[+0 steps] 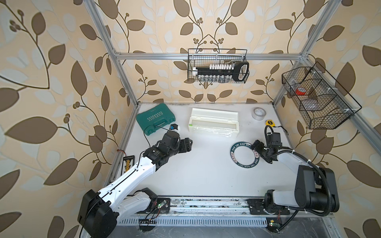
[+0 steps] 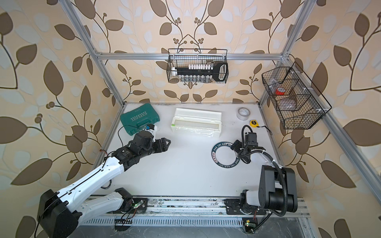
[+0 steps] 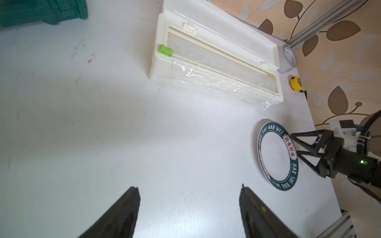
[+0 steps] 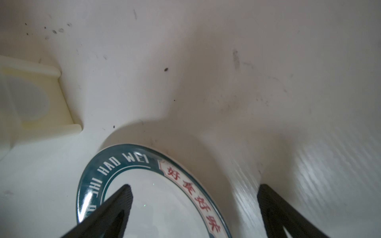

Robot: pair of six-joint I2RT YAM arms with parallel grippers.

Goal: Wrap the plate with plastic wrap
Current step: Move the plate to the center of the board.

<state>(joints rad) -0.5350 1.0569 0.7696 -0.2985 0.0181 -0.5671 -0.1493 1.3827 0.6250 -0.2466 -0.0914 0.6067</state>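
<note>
Next, I use my right gripper to move the plate left to the middle of the table, in front of the white dispenser box.
The plate [image 1: 244, 154] [image 2: 224, 154] lies flat on the white table, right of centre. It is white with a dark teal lettered rim. My right gripper [image 1: 260, 152] [image 4: 193, 187] stands open astride the plate's right rim. One finger is over the plate [image 4: 165, 206] and the other is outside it. Whether it touches the plate I cannot tell. The plastic wrap [image 1: 212, 130] [image 3: 216, 82] hangs as a crinkly clear film over the front of the white dispenser box [image 1: 214, 117] at the back. My left gripper [image 1: 190, 144] [image 3: 189, 189] hovers open and holds nothing, left of the plate [image 3: 276, 156].
A green tool case [image 1: 155, 118] lies at the back left. A grey tape roll [image 1: 259, 113] and a yellow tape measure [image 1: 269, 122] sit at the back right. Wire baskets hang on the back frame [image 1: 218, 66] and the right frame [image 1: 317, 99].
</note>
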